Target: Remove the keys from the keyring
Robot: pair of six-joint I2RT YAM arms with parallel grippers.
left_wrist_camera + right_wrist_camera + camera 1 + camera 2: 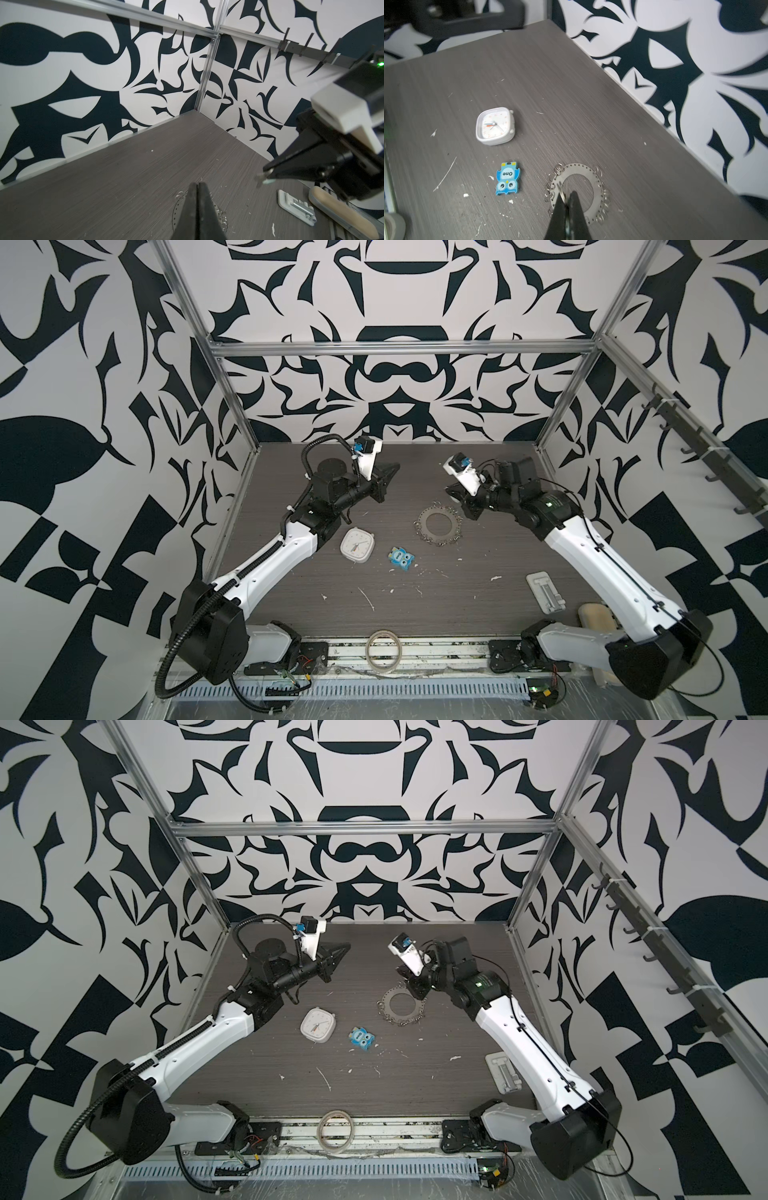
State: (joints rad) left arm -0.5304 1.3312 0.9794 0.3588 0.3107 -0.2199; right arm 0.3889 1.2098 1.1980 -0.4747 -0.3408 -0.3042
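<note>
The small silver piece, now high above the table, will go down on the bare table [480,542] beside the keyring, toward the white plate, from my right gripper.
The keyring [422,526] [386,1005], a flat silver disc with a perforated rim fringed with small wire rings, lies at mid-table. My right gripper [449,490] [400,970] hangs high above the table. It is shut on a small silver piece, apparently the keys [260,179], with a thin end [560,188] sticking out past the tips and a pale bit beside it. In the right wrist view the disc [598,191] lies below the gripper [566,194]. My left gripper [395,467] [197,184] is raised a little left of the disc, shut and empty.
A white square clock [357,546] and a blue owl toy [401,559] lie left of the disc. A white plate with a metal bolt [545,587] and a beige brush [594,616] lie under the right arm. A tape roll [384,649] rests on the front rail.
</note>
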